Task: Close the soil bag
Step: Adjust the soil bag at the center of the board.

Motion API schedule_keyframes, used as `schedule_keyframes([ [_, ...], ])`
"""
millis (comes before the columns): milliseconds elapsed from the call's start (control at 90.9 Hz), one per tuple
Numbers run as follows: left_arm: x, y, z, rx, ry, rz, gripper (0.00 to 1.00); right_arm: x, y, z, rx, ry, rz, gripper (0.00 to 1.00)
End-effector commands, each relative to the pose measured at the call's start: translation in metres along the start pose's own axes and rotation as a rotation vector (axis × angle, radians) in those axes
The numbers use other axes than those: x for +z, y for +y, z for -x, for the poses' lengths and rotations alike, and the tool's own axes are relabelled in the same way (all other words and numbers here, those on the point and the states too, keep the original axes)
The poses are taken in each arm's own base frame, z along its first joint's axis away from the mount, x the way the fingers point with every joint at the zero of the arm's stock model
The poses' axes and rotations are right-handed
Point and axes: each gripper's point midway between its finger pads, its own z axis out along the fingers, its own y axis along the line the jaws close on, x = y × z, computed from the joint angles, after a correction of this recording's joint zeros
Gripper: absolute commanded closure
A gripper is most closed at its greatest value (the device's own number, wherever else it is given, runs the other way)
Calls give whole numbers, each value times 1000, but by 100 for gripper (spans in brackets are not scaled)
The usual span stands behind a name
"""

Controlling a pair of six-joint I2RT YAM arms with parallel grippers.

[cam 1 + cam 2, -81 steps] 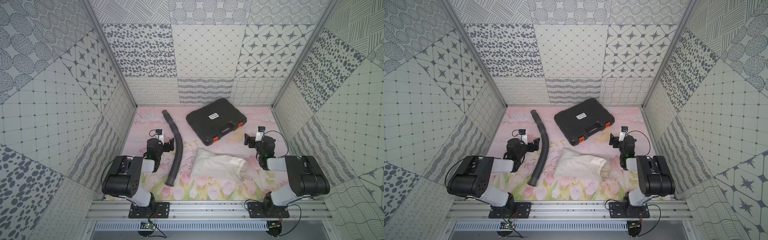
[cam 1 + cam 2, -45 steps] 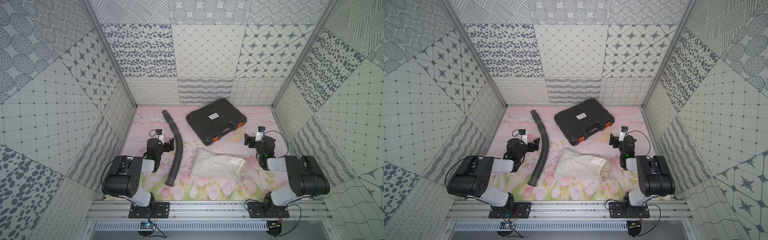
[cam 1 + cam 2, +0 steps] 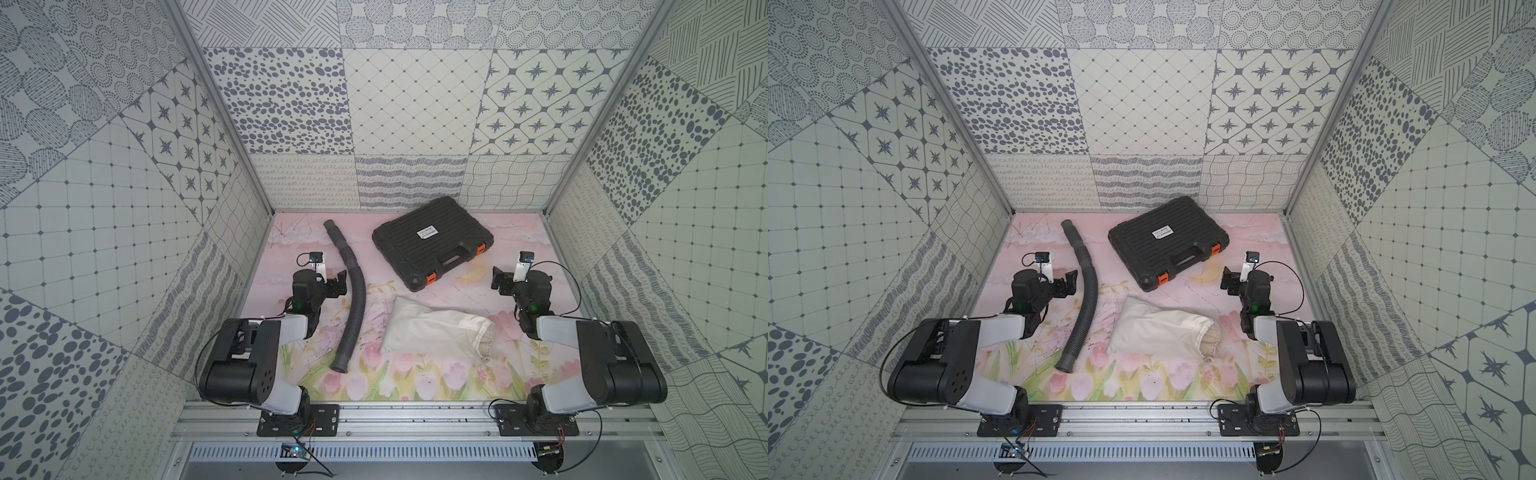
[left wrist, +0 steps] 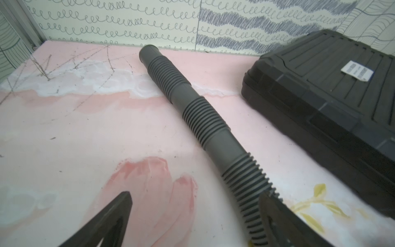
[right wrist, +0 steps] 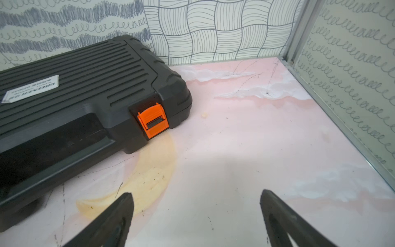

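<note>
The gathered rim of the soil bag's opening [image 3: 488, 341] is my right gripper's next grip.
The soil bag [image 3: 432, 332] [image 3: 1158, 330], an off-white cloth sack, lies flat on the floral mat near the front, seen in both top views. Its gathered mouth [image 3: 484, 343] with pale cord points toward the right arm. My left gripper [image 3: 336, 282] [image 3: 1068, 279] [image 4: 195, 200] stands open beside the grey hose, well left of the bag. My right gripper [image 3: 500, 282] [image 3: 1230, 281] [image 5: 196, 202] stands open over bare mat, behind the bag's mouth. Neither gripper touches the bag. Neither wrist view shows the bag.
A ribbed grey hose [image 3: 353, 291] [image 4: 205, 128] runs front to back left of the bag. A black case [image 3: 432, 245] [image 5: 74, 102] with orange latches lies at the back. Patterned walls close in the mat on three sides.
</note>
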Motion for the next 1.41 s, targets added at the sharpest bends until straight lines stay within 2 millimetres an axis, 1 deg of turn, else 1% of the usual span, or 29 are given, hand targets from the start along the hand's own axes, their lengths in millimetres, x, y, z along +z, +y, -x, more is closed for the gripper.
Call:
schedule_keyframes([
  [0, -7, 21, -11, -103, 194, 137, 3, -13, -16, 37, 127, 43, -126, 3],
  [11, -8, 22, -11, -111, 200, 145, 3, -16, -18, 41, 149, 44, -141, 3],
  [33, -9, 24, -8, -140, 201, 157, 3, -20, -27, 38, 193, 79, -200, 3],
  [55, -11, 27, -8, -169, 213, 183, 3, -25, -36, 50, 244, 70, -258, 3],
  [77, -13, 27, -6, -193, 225, 194, 3, -30, -42, 54, 269, 95, -304, 3],
  [99, -15, 29, -4, -224, 235, 214, 3, -36, -45, 53, 270, 138, -327, 3],
  [121, -18, 33, -4, -244, 253, 241, 3, -38, -40, 59, 264, 160, -307, 3],
  [132, -20, 34, -4, -264, 259, 252, 3, -40, -38, 66, 259, 165, -294, 3],
  [165, -25, 35, -4, -312, 293, 277, 3, -43, -26, 64, 222, 237, -231, 3],
  [187, -28, 34, 0, -338, 303, 285, 3, -46, -19, 69, 213, 261, -192, 3],
  [198, -29, 33, 0, -351, 318, 283, 3, -47, -15, 71, 215, 268, -171, 3],
  [231, -32, 29, 11, -382, 322, 275, 3, -52, -7, 71, 217, 302, -132, 3],
  [264, -37, 24, 11, -430, 361, 274, 3, -57, 3, 77, 232, 313, -73, 3],
  [352, -49, 7, 30, -477, 395, 232, 3, -74, 15, 91, 304, 302, -10, 3],
  [429, -59, -14, 54, -450, 361, 170, 3, -84, 25, 104, 344, 308, 41, 3],
  [484, -67, -32, 68, -447, 346, 106, 3, -88, 35, 102, 341, 373, 83, 3],
  [495, -70, -34, 67, -450, 362, 100, 3, -90, 38, 101, 341, 388, 92, 3],
  [517, -75, -40, 74, -465, 365, 78, 3, -93, 41, 102, 342, 412, 109, 3],
  [561, -84, -53, 79, -483, 402, 35, 3, -101, 47, 102, 343, 455, 131, 3],
  [572, -86, -56, 83, -482, 401, 22, 3, -103, 49, 102, 343, 464, 143, 3],
  [605, -92, -70, 89, -456, 411, -16, 3, -110, 54, 105, 342, 480, 170, 3],
  [660, -102, -89, 99, -406, 418, -73, 3, -121, 56, 108, 346, 497, 181, 3],
  [737, -115, -118, 104, -365, 468, -181, 3, -137, 64, 109, 369, 516, 226, 3],
  [836, -130, -151, 101, -345, 543, -298, 3, -154, 71, 99, 404, 588, 260, 3],
  [968, -145, -184, 86, -325, 617, -394, 3, -177, 78, 72, 465, 707, 284, 3],
  [1100, -172, -225, 77, -189, 650, -559, 3, -198, 76, 59, 536, 732, 259, 3],
  [1221, -191, -239, 79, -121, 640, -600, 3, -214, 80, 46, 594, 783, 272, 3],
  [1320, -199, -245, 83, -131, 625, -614, 3, -226, 80, 38, 586, 817, 269, 3],
  [1398, -202, -248, 79, -147, 641, -615, 3, -236, 79, 31, 590, 844, 263, 3],
])
